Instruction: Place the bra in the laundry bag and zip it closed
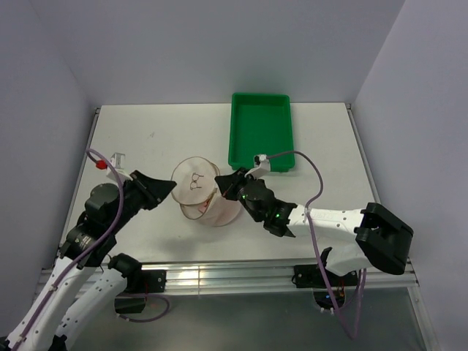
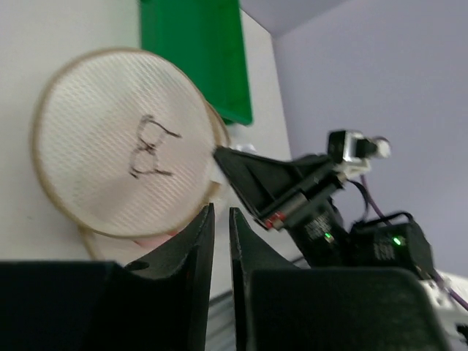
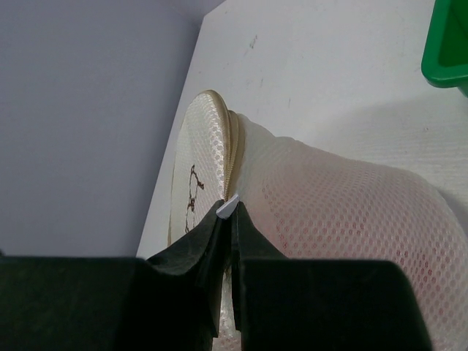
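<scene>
I will bring my left gripper to the right to take the tan zipper pull [image 1: 214, 192], because my right gripper is holding the small white fabric tag beside the open zipper.
The cream mesh laundry bag [image 1: 203, 194] lies on its side mid-table, its round printed end [image 2: 117, 161] facing my left gripper. The pale pink bra shows through the mesh [image 3: 329, 212], inside the bag. My right gripper [image 1: 224, 183] is at the bag, shut on the small white fabric tag [image 3: 230, 205] at the tan zipper line by the round end; it also shows in its own wrist view [image 3: 232, 212]. My left gripper [image 1: 172, 189] sits just left of the bag, its jaws almost together and holding nothing [image 2: 221, 213].
A green plastic tray [image 1: 261, 128] stands behind the bag at the back right, seen also in the left wrist view [image 2: 194, 51]. A small white and red item [image 1: 110, 162] is part of my left arm's wrist. Walls close in on three sides.
</scene>
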You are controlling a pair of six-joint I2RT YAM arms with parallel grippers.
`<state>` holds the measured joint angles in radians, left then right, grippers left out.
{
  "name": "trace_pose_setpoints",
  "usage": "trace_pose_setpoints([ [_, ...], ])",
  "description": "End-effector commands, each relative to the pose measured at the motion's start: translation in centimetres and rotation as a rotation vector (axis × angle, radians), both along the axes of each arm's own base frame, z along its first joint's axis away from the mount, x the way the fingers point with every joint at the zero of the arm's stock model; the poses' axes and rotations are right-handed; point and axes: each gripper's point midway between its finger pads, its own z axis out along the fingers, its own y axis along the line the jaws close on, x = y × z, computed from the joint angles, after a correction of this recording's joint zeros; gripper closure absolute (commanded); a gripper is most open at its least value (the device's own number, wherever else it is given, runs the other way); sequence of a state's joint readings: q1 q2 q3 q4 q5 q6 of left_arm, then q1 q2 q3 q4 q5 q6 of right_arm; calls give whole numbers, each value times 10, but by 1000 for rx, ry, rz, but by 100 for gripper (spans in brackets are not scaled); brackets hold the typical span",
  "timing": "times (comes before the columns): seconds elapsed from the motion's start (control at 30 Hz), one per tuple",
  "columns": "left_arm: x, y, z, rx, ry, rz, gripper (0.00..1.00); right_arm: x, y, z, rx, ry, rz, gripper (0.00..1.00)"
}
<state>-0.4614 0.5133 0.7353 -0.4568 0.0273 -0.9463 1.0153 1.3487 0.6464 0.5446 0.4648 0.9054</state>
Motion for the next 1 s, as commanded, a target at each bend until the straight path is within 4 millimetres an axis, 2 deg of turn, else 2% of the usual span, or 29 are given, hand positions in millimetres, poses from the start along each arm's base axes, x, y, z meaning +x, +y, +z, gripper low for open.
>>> trace_pose_setpoints([
  [0.0, -23, -26, 25, -166, -5, -120, 81, 8, 1, 28, 77, -58, -84, 100],
  [0.07, -27, -42, 11, -210, 40, -159, 82, 7, 2, 27, 77, -62, -85, 100],
  [0.1, -22, -49, 15, -234, 22, -163, 83, 6, 4, 27, 82, -66, -82, 100],
  [0.17, -27, -72, -5, -232, 70, -208, 82, 5, 3, 27, 82, -66, -83, 100],
  [0.27, -28, -95, -9, -202, 73, -210, 80, 3, 0, 22, 67, -61, -86, 100],
  [0.4, -25, -99, -4, -244, 37, -169, 74, -1, -4, 20, 59, -58, -78, 100],
  [0.43, -24, -99, -14, -244, 48, -160, 73, -1, -4, 21, 59, -61, -76, 100],
  [0.47, -22, -100, -12, -273, 45, -149, 72, -1, -4, 22, 60, -62, -73, 100],
  [0.77, -14, -95, -47, -275, 73, -88, 49, -7, -10, 26, 73, -71, -54, 100],
  [0.97, -12, -96, -54, -270, 74, -79, 50, -10, -10, 27, 83, -70, -46, 100],
])
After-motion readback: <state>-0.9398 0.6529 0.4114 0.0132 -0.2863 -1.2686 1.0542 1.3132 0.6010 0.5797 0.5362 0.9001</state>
